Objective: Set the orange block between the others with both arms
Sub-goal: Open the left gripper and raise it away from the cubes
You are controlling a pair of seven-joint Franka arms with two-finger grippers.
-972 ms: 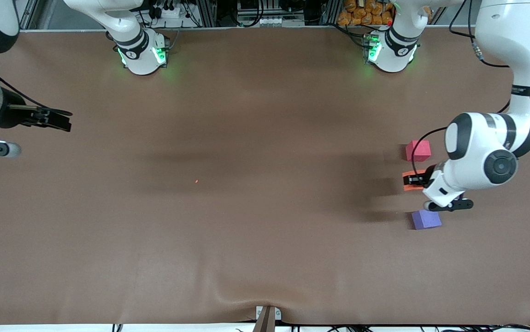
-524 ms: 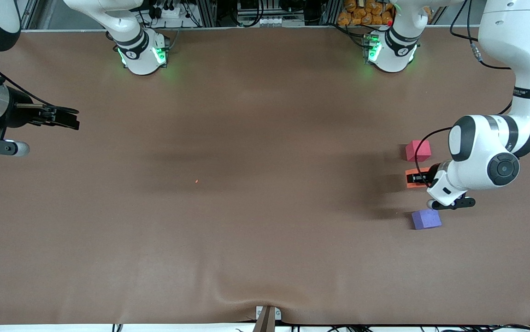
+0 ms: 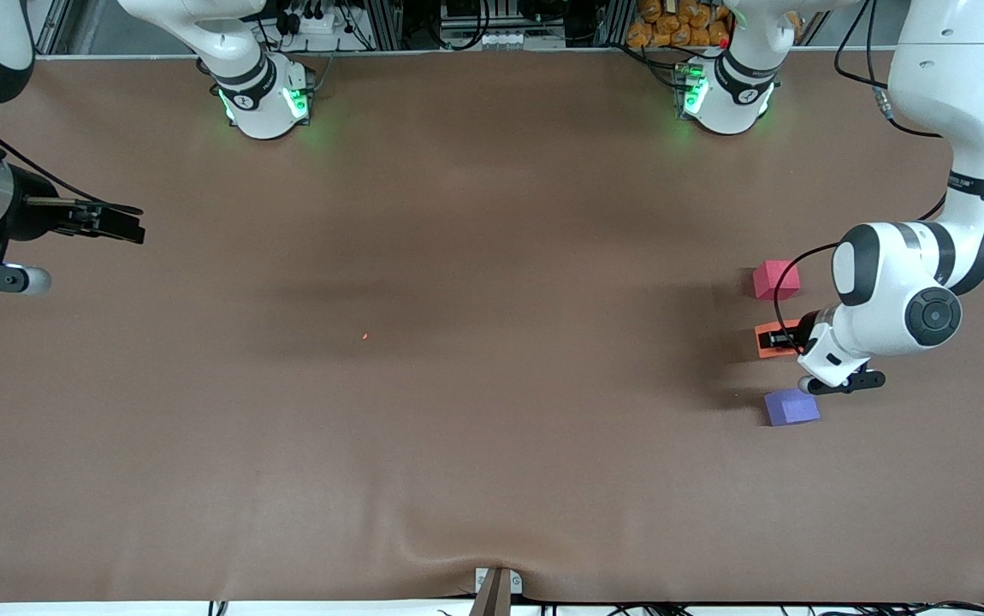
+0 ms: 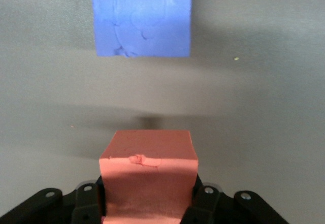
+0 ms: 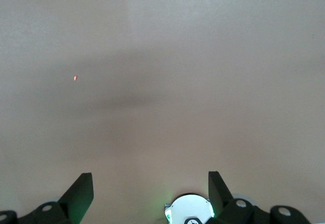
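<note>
Next, my left gripper releases the orange block on the table (image 3: 781, 347) (image 4: 121, 135) between the red-pink cube and the purple-blue cube.
The orange block (image 3: 767, 340) is held low over the table in my left gripper (image 3: 779, 337), whose fingers are shut on its two sides. It hangs in the gap between the others: the red-pink cube (image 3: 776, 280) lies farther from the front camera and the purple-blue cube (image 3: 791, 406) nearer. In the left wrist view the orange block (image 4: 147, 170) fills my left gripper (image 4: 147, 206), and the purple-blue cube (image 4: 142, 17) lies ahead of it. My right gripper (image 3: 131, 225) waits open over the right arm's end of the table, and nothing shows between its fingers (image 5: 81, 193).
A tiny orange speck (image 3: 365, 335) lies on the brown table cover near the middle and also shows as a speck (image 5: 75, 77) in the right wrist view. The cover has a wrinkle (image 3: 449, 552) at the front edge. The arms' green-lit bases (image 3: 265, 98) stand along the back.
My left gripper has shifted slightly toward the purple-blue cube with the orange block still in it. The right gripper moved a little toward the table's middle and then held.
</note>
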